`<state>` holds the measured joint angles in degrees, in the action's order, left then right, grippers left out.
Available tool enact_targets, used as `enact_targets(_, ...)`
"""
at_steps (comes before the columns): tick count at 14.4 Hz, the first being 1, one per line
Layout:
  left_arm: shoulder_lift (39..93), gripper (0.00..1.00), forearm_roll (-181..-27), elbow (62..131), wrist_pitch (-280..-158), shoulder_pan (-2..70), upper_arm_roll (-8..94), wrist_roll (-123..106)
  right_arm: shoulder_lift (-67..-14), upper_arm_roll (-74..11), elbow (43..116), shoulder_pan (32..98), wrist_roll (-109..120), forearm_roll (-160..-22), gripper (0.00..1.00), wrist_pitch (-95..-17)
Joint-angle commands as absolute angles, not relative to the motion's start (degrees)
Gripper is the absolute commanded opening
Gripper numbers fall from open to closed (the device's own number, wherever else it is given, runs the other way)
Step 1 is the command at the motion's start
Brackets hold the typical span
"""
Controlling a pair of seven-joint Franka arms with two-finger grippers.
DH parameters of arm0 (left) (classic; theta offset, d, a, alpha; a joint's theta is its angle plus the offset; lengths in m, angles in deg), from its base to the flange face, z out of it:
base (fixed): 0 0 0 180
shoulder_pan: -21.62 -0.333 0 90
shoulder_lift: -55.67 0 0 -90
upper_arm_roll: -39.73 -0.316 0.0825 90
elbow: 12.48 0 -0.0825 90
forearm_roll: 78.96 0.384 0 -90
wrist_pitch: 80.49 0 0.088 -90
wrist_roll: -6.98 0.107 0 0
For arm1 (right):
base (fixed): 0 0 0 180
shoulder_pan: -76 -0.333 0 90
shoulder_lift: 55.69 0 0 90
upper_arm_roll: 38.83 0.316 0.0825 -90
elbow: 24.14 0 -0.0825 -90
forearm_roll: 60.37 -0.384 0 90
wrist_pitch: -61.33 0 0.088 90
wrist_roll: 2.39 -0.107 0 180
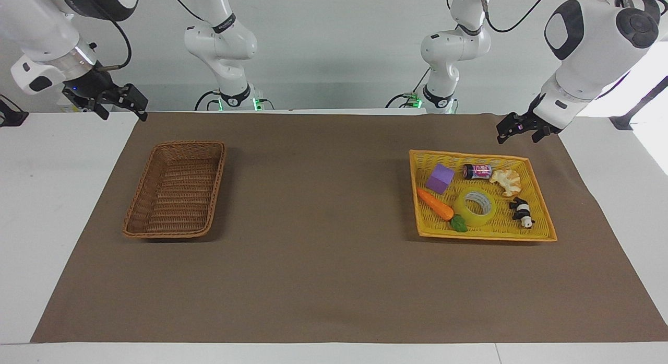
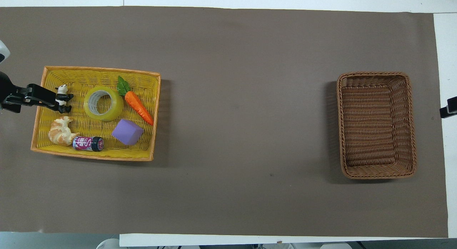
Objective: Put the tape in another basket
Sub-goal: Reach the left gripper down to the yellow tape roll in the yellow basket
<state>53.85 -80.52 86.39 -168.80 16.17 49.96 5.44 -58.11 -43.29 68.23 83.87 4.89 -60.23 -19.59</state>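
Next, my left gripper should go to the yellow tape roll's side (image 2: pixel 88 104) nearest the toy panda and close there.
The yellow tape roll (image 1: pixel 462 210) lies flat in the flat yellow tray (image 1: pixel 417 197) at the left arm's end of the table, between a toy carrot and a toy panda; it also shows in the overhead view (image 2: pixel 103 115). The brown wicker basket (image 1: pixel 219 181) stands at the right arm's end and holds nothing; it also shows in the overhead view (image 2: pixel 412 124). My left gripper (image 1: pixel 521 135) is open and empty, raised over the tray's outer edge (image 2: pixel 50 99). My right gripper (image 1: pixel 123 112) is open and empty, raised beside the mat's corner, apart from the brown basket; only its tip (image 2: pixel 449 111) shows from overhead.
The tray (image 2: pixel 155 116) also holds a carrot (image 2: pixel 139 106), a purple block (image 2: pixel 127 132), a small can (image 2: pixel 88 143), a croissant (image 2: pixel 60 131) and a panda figure (image 2: pixel 63 95). A brown mat (image 1: pixel 323 249) covers the table between the two baskets.
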Motion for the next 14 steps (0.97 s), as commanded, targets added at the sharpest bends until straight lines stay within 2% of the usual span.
enact_targets(1, 52.1, 1.0, -80.4, 87.7, -169.3, 16.3, 49.9, 4.7, -58.7, -43.0, 68.8, 84.1, 4.1, -60.0, 0.99, -19.1)
enact_targets(6, 51.9, 1.0, -80.1, 88.0, -169.2, 16.1, 49.8, 3.9, -58.6, -43.2, 68.8, 84.7, 3.9, -60.1, 0.99, -19.1)
enact_targets(8, 49.4, 1.0, -80.2, 94.4, -175.5, 15.4, 49.8, 3.3, -58.6, -43.2, 68.8, 84.4, 4.1, -60.0, 0.99, -19.1)
enact_targets(11, 45.9, 1.0, -80.2, 109.3, -190.1, 15.0, 49.9, 3.0, -58.6, -43.1, 68.9, 84.1, 4.1, -60.1, 0.99, -19.1)
enact_targets(14, 48.7, 1.0, -80.2, 113.2, -194.3, 15.5, 49.9, 2.8, -58.6, -43.2, 68.8, 84.2, 4.1, -60.1, 0.99, -19.1)
